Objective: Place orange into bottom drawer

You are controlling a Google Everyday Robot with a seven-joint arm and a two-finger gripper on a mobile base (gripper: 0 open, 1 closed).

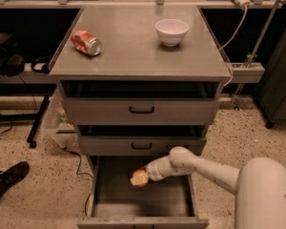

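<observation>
My gripper will let go of the orange on the grey bottom near the middle of the open bottom drawer (144, 195).
The bottom drawer (133, 203) of the grey cabinet is pulled open and shows its flat grey floor. My gripper (138, 178) reaches in from the right on its white arm. It is still high over the drawer floor, near the back middle. It is shut on the orange (141, 172), of which only a small orange patch shows between the pale fingers. The orange is held well above the drawer floor.
Two upper drawers with black handles (142, 110) are slightly open. On the cabinet top (133, 56) a red soda can (86, 43) lies at the left and a white bowl (171, 31) stands at the right. A dark shoe (8, 177) is on the floor at the left.
</observation>
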